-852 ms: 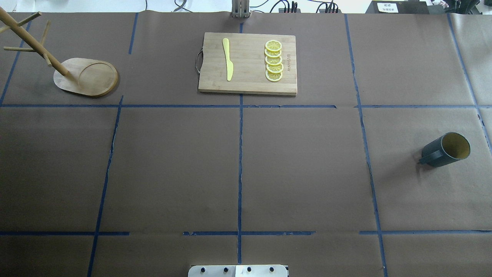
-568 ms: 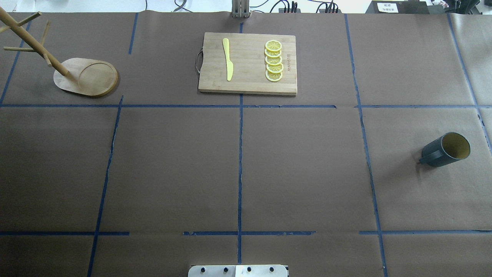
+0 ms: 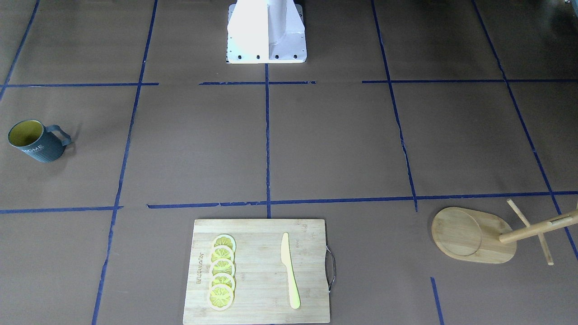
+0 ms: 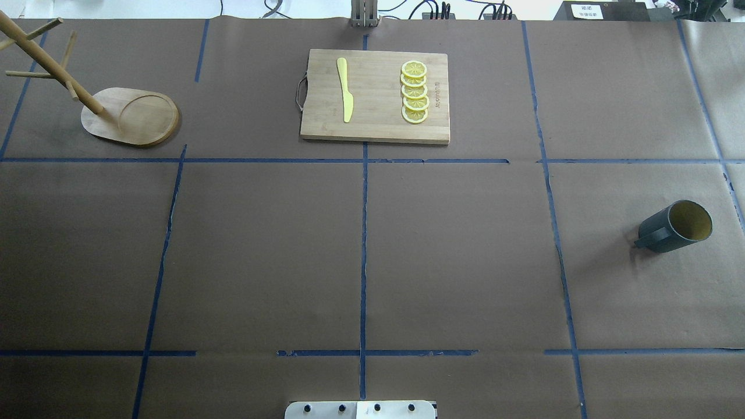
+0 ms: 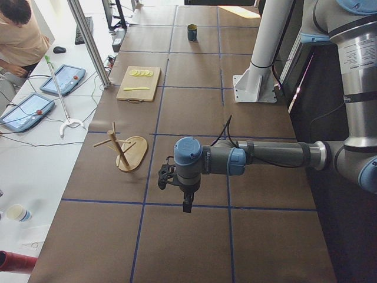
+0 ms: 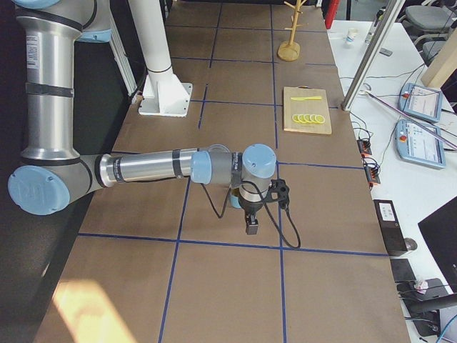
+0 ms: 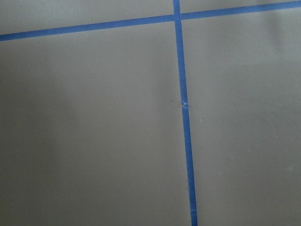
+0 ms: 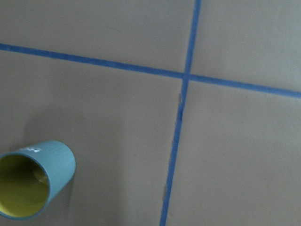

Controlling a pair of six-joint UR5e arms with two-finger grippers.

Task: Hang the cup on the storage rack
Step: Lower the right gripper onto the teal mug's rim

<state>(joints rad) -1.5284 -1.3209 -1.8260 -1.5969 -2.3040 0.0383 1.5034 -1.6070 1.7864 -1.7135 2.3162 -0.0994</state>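
The robot's right gripper needs to close on the cup's rim (image 3: pixel 10 136) (image 8: pixel 48 189) across from its handle, one finger inside the cup and the other outside.
The cup (image 4: pixel 675 227), a dark blue-grey mug with a yellow-green inside, stands upright at the table's right side. It also shows in the front view (image 3: pixel 36 143), the left side view (image 5: pixel 192 32) and low left in the right wrist view (image 8: pixel 33 186). The storage rack (image 4: pixel 131 116) stands at the far left with its post and pegs bare; it also shows in the front view (image 3: pixel 469 234). My left gripper (image 5: pixel 185 205) hangs over the table near the rack (image 5: pixel 126 150). My right gripper (image 6: pixel 251 229) hangs off to the right of the cup. I cannot tell whether either gripper is open or shut.
A bamboo cutting board (image 4: pixel 375 125) with a yellow knife (image 4: pixel 346 90) and several lemon slices (image 4: pixel 414 93) lies at the far middle. The robot's white base (image 3: pixel 266 31) stands at the near edge. A person (image 5: pixel 17 35) and tablets are beside the table's far side.
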